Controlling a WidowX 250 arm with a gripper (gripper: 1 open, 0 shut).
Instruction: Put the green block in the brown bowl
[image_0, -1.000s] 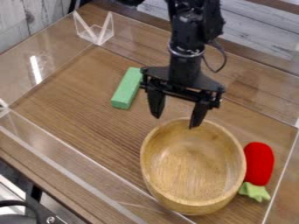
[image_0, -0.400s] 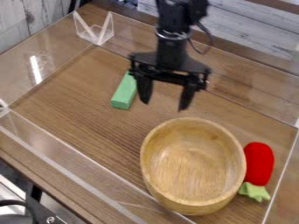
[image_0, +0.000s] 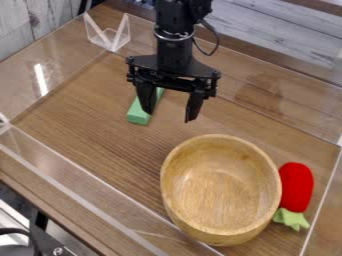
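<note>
The gripper will next move over the green block's middle (image_0: 144, 107) and close there, with its fingers on the block's two long sides.
The green block (image_0: 140, 109) is a small light-green bar lying flat on the wooden table, left of centre. My gripper (image_0: 170, 108) hangs pointing down just above the table, open wide, with its left finger over the block's right side and its right finger out past it. Nothing is held between the fingers. The brown bowl (image_0: 222, 190) is a large round wooden bowl with a thick rim, sitting nearer the front right, empty inside.
A red strawberry toy (image_0: 295, 190) with green leaves lies against the bowl's right side. Clear acrylic walls (image_0: 54, 80) fence the table on all sides. A small clear stand (image_0: 107, 35) sits at the back left.
The arm has swung left across the table, from above the bowl's far rim to over the green block. The jaws stayed open. Block, bowl and strawberry have not moved.
</note>
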